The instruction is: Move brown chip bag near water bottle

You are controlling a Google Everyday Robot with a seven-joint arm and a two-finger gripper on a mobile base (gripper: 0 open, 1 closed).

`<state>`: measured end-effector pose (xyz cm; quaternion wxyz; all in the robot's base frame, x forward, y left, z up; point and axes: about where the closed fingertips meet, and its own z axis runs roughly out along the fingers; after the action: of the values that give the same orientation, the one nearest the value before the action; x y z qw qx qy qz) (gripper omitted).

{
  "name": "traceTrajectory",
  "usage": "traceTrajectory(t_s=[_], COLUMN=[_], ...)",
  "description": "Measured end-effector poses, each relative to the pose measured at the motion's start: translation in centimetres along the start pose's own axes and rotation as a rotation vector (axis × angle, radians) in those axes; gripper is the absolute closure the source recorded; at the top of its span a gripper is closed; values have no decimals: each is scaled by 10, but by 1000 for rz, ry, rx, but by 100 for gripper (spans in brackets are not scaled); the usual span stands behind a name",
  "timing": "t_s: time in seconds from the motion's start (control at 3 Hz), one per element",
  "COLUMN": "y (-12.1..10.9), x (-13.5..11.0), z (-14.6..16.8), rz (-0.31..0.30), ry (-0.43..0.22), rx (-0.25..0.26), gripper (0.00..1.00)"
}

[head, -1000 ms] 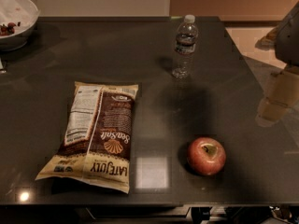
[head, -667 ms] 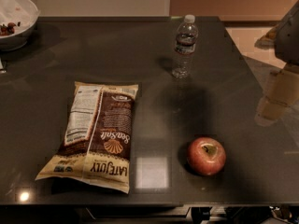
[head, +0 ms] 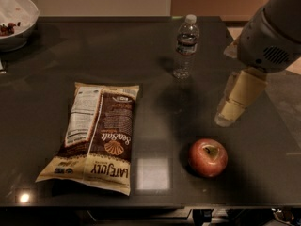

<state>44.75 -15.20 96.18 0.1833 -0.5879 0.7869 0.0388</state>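
Observation:
Next, my gripper goes to the brown chip bag's lettered front corner (head: pixel 119 160), on the side facing the red apple, and closes there.
The brown chip bag (head: pixel 96 138) lies flat on the dark table (head: pixel 56 69), left of centre, with its white nutrition panel up and the "Late July Sea Salt" lettering toward the front edge. The water bottle (head: pixel 185 46) stands upright at the back, right of centre, clear with a white cap and a dark label band. My gripper (head: pixel 231 108) hangs from the grey arm (head: pixel 270 36) at the right, above the table. It is to the right of the bag, in front and to the right of the bottle, and touches neither.
A red apple (head: pixel 208 157) sits on the table near the front right, just below my gripper. A white bowl (head: pixel 16 20) with dark bits in it stands at the back left corner. The table's right edge runs close to the arm.
The arm and gripper have come in from the right edge, leftward over the table toward the apple and bottle. The bag, bottle and apple have not moved.

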Motion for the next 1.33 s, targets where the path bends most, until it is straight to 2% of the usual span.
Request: traceTrajectory(t_s=[0.33, 0.67, 1.0, 1.33], y=[21, 49, 84, 108], x=[-35, -69, -103, -128], z=[22, 40, 54, 76], rz=[59, 77, 57, 42], ry=[-48, -72, -93, -105], rx=[-17, -20, -25, -53], gripper=[0, 0, 0, 0])
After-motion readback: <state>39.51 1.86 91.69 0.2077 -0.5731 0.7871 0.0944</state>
